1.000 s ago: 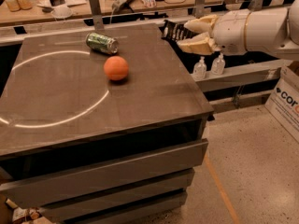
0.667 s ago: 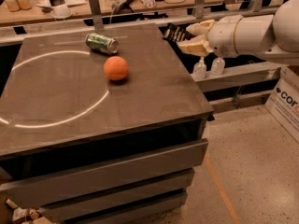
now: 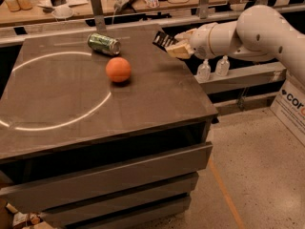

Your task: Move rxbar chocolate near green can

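Note:
My gripper needs to let go of the rxbar chocolate on the dark table, just off the near end of the green can [image 3: 136,47].
The green can [image 3: 104,44] lies on its side at the back of the dark table [image 3: 71,109]. An orange ball [image 3: 118,69] sits just in front of it. My gripper [image 3: 175,46] hangs over the table's right rear edge and is shut on the rxbar chocolate [image 3: 163,40], a black wrapper with white stripes. The bar sticks out to the left of the fingers, lifted above the tabletop. It is well to the right of the can.
The table has drawers below its front. A cluttered workbench [image 3: 71,6] runs behind it. Two small clear bottles [image 3: 213,68] stand on a ledge to the right under my arm. A cardboard box [image 3: 291,104] stands on the floor at far right.
My gripper has lowered the rxbar and carried it slightly left, toward the can. The can and ball have not moved.

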